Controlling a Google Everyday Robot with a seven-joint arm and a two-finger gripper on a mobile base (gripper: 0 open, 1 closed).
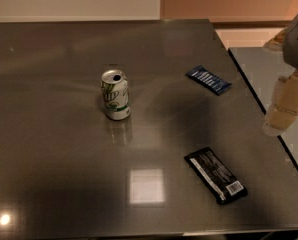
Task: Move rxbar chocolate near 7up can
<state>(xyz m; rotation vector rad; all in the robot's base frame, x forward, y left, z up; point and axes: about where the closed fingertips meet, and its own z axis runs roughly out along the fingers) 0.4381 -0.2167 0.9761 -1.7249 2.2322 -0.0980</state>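
Note:
Next, my gripper closes on the far half (205, 164) of the rxbar chocolate, away from its white barcode patch.
The rxbar chocolate (216, 176) is a long black wrapper with pale text and a white barcode patch at its near end. It lies flat on the grey table (54, 149) at the front right. The 7up can (115, 94) stands upright near the table's middle, left of and behind the bar. My gripper (285, 108) hangs at the far right edge of the view, above the table's right edge, to the right of and above the bar. It touches nothing.
A smaller blue wrapper (208, 79) lies at the back right of the table. The table's right edge runs diagonally beside a second grey surface (261, 69). A wall stands behind the table.

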